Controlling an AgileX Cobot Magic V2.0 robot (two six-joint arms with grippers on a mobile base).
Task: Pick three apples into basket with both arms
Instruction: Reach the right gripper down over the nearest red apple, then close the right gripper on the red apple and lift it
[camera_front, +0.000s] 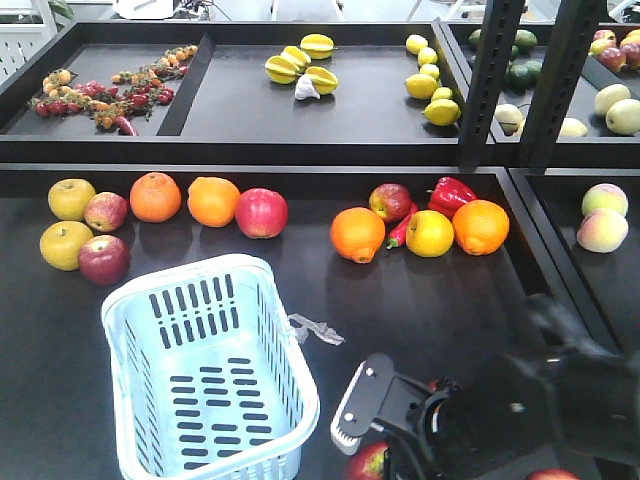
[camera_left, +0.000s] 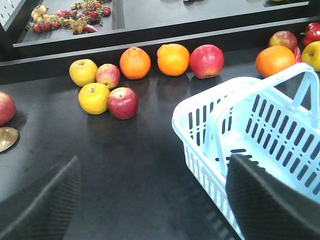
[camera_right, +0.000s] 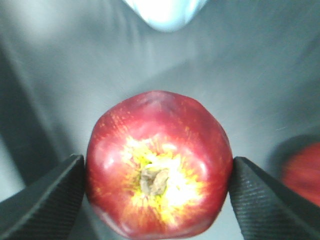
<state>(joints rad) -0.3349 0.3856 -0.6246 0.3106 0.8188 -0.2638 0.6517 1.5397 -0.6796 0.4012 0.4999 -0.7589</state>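
Note:
The robot's right gripper will release the red apple near the middle of the white basket's slotted bottom (camera_front: 195, 369).
My right gripper (camera_right: 157, 202) is shut on a red apple with a yellowish blush (camera_right: 157, 150); both pads press its sides. In the front view that gripper (camera_front: 385, 452) and apple (camera_front: 366, 464) are at the bottom edge, right of the white basket (camera_front: 180, 272). A dark red apple (camera_front: 104, 259) lies left of the basket, also in the left wrist view (camera_left: 122, 103). Another dark red apple (camera_front: 390, 201) lies among the oranges. My left gripper (camera_left: 155, 200) is open and empty over the dark table, left of the basket (camera_left: 280, 135).
Yellow apples (camera_front: 66, 243), oranges (camera_front: 155, 196) and a brighter pinkish-red apple (camera_front: 262, 212) lie in a row behind the basket. A red pepper (camera_front: 452, 192) is at the right. Another red apple (camera_right: 302, 172) lies right of the held one. A raised shelf edge (camera_front: 250, 150) runs behind.

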